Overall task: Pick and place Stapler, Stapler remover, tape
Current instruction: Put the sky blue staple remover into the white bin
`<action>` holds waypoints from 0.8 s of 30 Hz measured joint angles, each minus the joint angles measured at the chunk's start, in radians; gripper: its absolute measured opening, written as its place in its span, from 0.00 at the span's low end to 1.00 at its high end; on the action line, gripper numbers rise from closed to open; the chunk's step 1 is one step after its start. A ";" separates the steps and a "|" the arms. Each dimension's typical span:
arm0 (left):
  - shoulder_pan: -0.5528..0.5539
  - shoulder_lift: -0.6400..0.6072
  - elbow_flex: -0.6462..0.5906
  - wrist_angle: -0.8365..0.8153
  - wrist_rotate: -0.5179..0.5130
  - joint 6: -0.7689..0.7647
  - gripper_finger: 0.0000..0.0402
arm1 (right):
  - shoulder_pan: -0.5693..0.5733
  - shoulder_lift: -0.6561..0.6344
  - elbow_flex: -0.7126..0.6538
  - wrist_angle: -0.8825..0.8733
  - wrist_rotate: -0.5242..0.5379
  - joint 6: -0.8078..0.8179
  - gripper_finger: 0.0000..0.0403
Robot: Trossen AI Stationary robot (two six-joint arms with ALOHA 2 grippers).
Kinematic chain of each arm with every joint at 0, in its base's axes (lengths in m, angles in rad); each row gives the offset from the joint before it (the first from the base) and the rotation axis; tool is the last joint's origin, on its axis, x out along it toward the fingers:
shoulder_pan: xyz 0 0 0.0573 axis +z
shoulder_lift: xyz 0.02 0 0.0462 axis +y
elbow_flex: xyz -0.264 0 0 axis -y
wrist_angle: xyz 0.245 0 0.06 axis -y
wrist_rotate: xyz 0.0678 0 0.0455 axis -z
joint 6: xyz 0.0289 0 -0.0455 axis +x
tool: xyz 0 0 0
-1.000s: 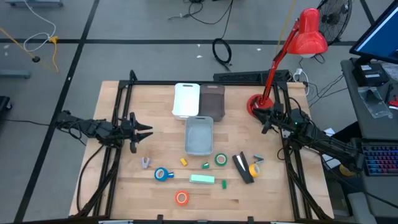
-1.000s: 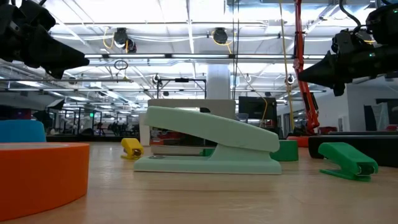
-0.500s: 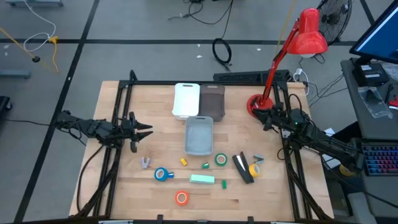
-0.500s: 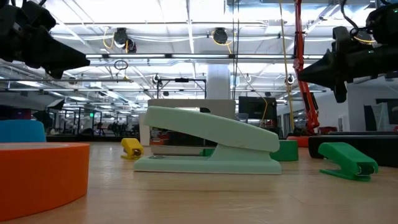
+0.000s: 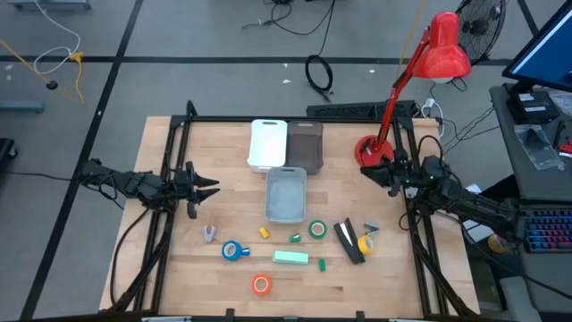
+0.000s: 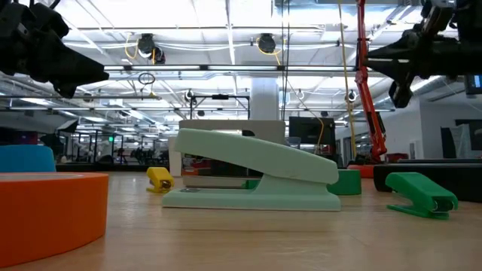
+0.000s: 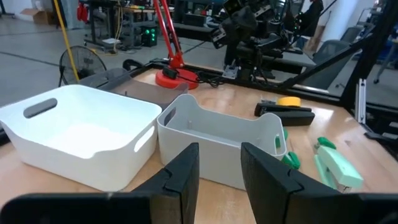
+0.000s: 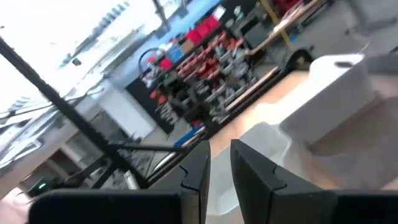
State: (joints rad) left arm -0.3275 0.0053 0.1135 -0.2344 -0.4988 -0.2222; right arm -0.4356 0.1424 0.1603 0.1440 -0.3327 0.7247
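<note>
Next, I close my right gripper on the far handle [image 5: 372, 224] of the light blue staple remover, the one that sits beside the yellow-orange tape roll.
A mint green stapler [image 5: 290, 258] lies on the wood table near its front, also in the low view [image 6: 256, 177]. A black stapler [image 5: 349, 241] lies to its right, beside a yellow-orange tape roll [image 5: 365, 242]. A green roll [image 5: 317, 230], a blue roll [image 5: 234, 250] and an orange roll [image 5: 261, 284] lie flat nearby. A grey staple remover [image 5: 209, 234] lies at the front left. My left gripper [image 5: 217, 187] hovers open and empty at the table's left. My right gripper [image 5: 368, 170] hovers open by a narrow gap [image 8: 219, 146], empty, at the right.
A white bin [image 5: 268, 143], a dark bin [image 5: 305, 148] and a grey bin [image 5: 286, 194] stand at the table's middle and back. A red lamp's base [image 5: 368, 148] stands just behind my right gripper. Small yellow [image 5: 264, 233] and green [image 5: 295, 238] bits lie among the rolls.
My right gripper has gone up and a little toward the table's front, and has turned about its wrist. Nothing on the table has moved.
</note>
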 joint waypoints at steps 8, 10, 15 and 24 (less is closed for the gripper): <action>0.000 0.000 0.000 0.000 0.000 -0.027 0.30 | 0.157 0.212 0.259 -0.336 -0.015 -0.056 0.15; 0.000 0.000 0.000 0.000 0.000 -0.023 0.30 | 0.203 0.279 0.357 -0.523 -0.015 -0.076 0.15; 0.000 0.000 0.000 -0.001 0.000 -0.019 0.30 | 0.304 0.442 0.554 -0.938 -0.009 -0.108 0.15; 0.000 0.000 0.000 -0.005 0.000 -0.017 0.30 | 0.400 0.587 0.565 -1.183 0.036 -0.116 0.15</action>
State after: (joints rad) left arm -0.3279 0.0051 0.1134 -0.2398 -0.4992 -0.2390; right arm -0.0356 0.7292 0.7248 -1.0388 -0.2965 0.6090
